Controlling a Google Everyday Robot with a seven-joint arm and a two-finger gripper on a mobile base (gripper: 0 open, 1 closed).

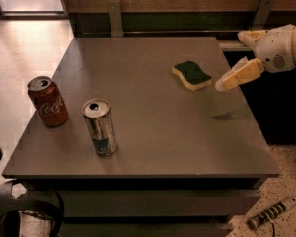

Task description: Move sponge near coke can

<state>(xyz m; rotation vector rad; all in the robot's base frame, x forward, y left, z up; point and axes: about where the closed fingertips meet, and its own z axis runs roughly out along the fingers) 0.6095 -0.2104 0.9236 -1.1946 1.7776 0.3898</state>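
Note:
I need to next bring my gripper over to the sponge's near end [201, 82], the one that is farther from the wooden wall, and close it there.
The sponge [192, 75], dark green on top with a pale yellow base, lies flat on the right part of the grey table [153, 127]. The red coke can [48, 101] stands upright near the table's left edge. My gripper [230, 61] reaches in from the right, just right of the sponge and a little above the table. It is open and empty, and its lower yellowish finger [240, 75] points at the sponge without touching it.
A taller silver-and-blue can [100, 127] stands upright between the coke can and the table's middle. A wooden wall with metal posts runs behind the table. A black object lies on the floor at the bottom left, and a power strip [271, 214] at the bottom right.

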